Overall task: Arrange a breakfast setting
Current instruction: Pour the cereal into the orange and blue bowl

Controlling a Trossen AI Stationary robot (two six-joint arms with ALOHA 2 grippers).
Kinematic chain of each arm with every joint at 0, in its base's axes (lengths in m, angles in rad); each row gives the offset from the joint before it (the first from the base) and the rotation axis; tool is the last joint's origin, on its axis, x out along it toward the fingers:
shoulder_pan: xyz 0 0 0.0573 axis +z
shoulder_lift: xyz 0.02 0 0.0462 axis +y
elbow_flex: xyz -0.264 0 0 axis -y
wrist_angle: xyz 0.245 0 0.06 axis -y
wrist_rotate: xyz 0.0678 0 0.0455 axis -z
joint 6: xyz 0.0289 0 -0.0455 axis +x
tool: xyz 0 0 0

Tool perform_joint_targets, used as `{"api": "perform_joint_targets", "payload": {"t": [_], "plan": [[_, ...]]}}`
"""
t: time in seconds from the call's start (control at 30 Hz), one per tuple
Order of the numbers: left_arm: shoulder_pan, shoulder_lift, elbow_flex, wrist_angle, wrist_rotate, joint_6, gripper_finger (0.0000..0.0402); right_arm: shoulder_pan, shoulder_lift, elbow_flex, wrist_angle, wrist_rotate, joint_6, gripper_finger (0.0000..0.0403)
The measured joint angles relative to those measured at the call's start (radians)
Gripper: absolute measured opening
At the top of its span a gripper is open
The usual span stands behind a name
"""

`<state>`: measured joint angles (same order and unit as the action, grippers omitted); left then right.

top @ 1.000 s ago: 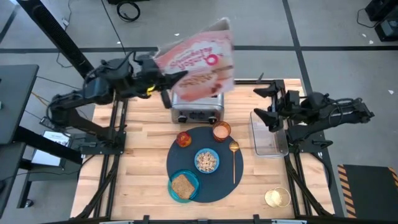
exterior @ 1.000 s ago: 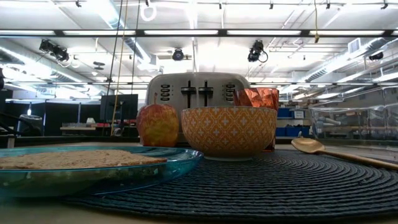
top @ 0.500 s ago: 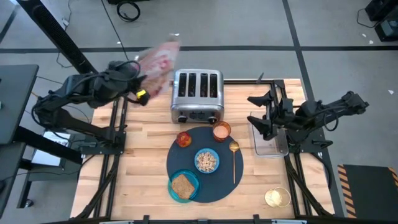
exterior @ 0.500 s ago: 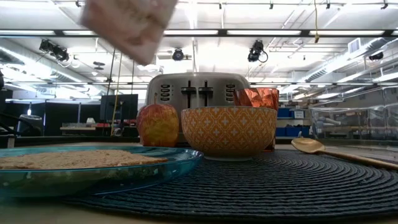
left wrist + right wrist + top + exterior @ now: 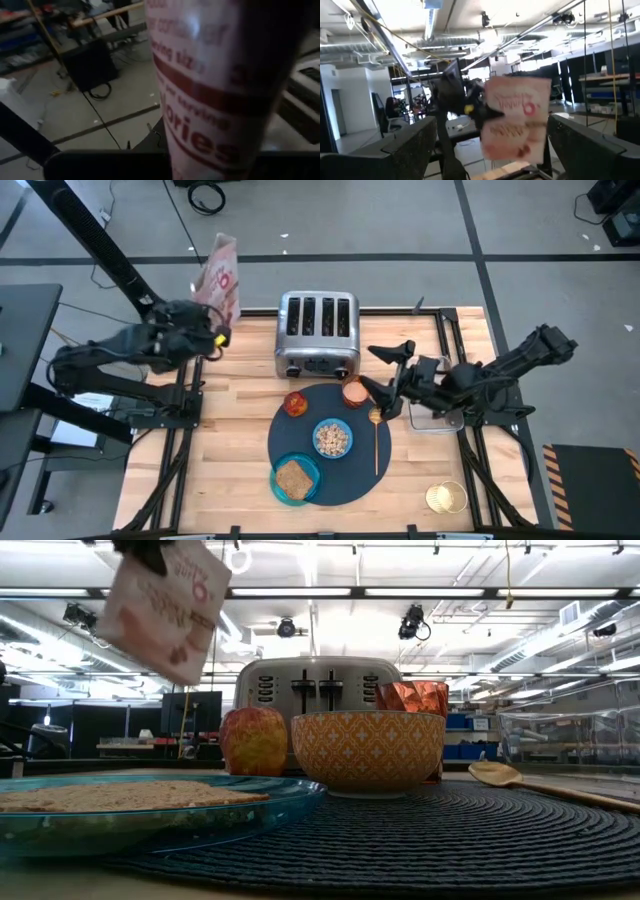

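Next, my left gripper releases the pink cereal box on the table (image 5: 222, 328) between the toaster and the black rail.
My left gripper (image 5: 212, 332) is shut on the pink cereal box (image 5: 220, 272), held high off the table's far left corner. The box also shows in the low view (image 5: 165, 605) and in the right wrist view (image 5: 515, 122). My right gripper (image 5: 383, 372) is open and empty, just right of the copper cup (image 5: 356, 391) and above the gold spoon (image 5: 376, 435). On the round navy mat (image 5: 355, 472) rest the bowl of cereal (image 5: 332, 439), the teal plate (image 5: 283, 488) with the toast (image 5: 292, 477), and the red fruit (image 5: 296, 402). My left gripper pinches one end of the cereal box (image 5: 216, 315) between its two fingers. The box is lifted clear of everything and tilted, its print slanted but right way up in the low view. In the left wrist view the box (image 5: 220, 85) fills the picture and hides the place of contact.
The chrome four-slot toaster (image 5: 317, 332) stands at the far edge behind the mat. A clear container (image 5: 440, 412) sits at the right edge under my right arm. A round gold thing (image 5: 446, 498) lies at the near right corner.
My left gripper has swung the cereal box from above the toaster toward the table's far left corner, and the box has turned edge-on to the high view. My right gripper has gone from over the clear container toward the table's left, up to the cup and spoon, staying open.
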<state>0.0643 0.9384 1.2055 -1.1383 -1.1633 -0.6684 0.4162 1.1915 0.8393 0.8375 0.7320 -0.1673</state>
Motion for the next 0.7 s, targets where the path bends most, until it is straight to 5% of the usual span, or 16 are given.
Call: {"api": "perform_joint_targets", "payload": {"t": [0.13,0.3,0.47,0.7], "plan": [[0.0,-0.003,-0.175,0.127,-0.098,-0.034,0.0008,0.002,0.057,0.075,-0.001,0.001,-0.014,0.0375],[0.005,-0.002,-0.367,0.171,-0.188,-0.254,0.0005,0.027,0.092,0.14,0.0,0.004,-0.012,0.0375],[0.045,-0.002,-0.514,0.211,-0.206,-0.415,0.0006,0.073,0.101,0.179,-0.016,0.061,-0.012,0.0375],[0.121,-0.002,-0.647,0.371,-0.206,-0.443,0.0006,0.15,0.098,0.18,-0.015,0.185,-0.009,0.0374]]}}
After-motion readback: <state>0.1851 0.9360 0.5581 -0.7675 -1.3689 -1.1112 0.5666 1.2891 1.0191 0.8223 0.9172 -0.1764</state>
